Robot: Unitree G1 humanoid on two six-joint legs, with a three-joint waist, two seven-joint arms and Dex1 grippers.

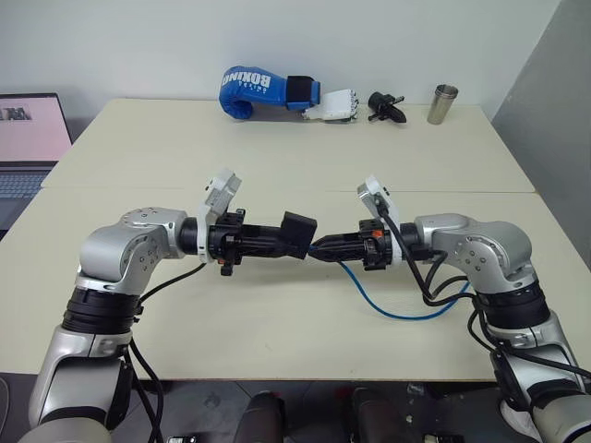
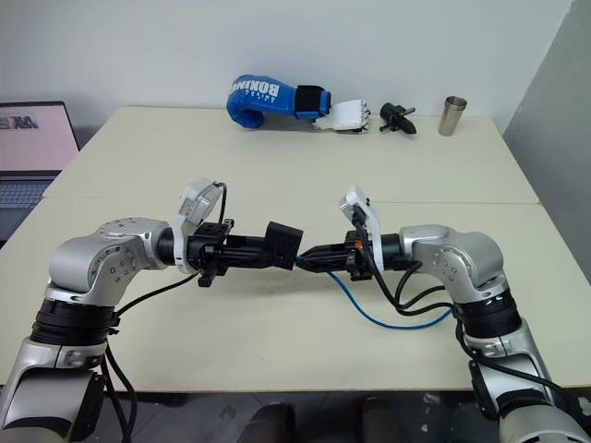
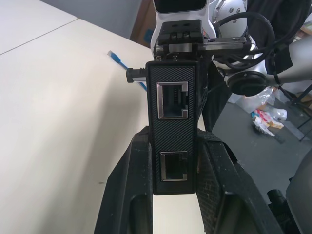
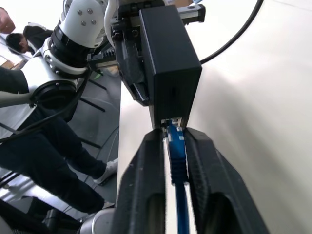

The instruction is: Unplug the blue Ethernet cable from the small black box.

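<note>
The robot's right gripper should release the blue Ethernet cable, now held at the right side of the box, on the tabletop this side of the seam (image 1: 389, 233), facing the small black part.
The small black box (image 1: 300, 231) hangs above the middle of the table, with my left gripper (image 1: 284, 240) shut on its sides. In the left wrist view the box (image 3: 173, 131) shows two open ports between the fingers (image 3: 131, 195). The blue Ethernet cable (image 1: 399, 317) loops over the table to the right. Its plug (image 4: 176, 151) sits in a port on the box's right side (image 4: 170, 63), and my right gripper (image 4: 174, 134) is shut on it just to the right of the box. The cable's free end (image 3: 114, 56) lies on the tabletop.
Along the table's far edge lie a blue boxing glove (image 1: 254, 89), a white robotic hand (image 1: 334, 106), a small black part (image 1: 386, 108) and a metal cup (image 1: 442, 103). A laptop (image 1: 28, 138) stands at the left. People (image 4: 29, 141) stand beside the table.
</note>
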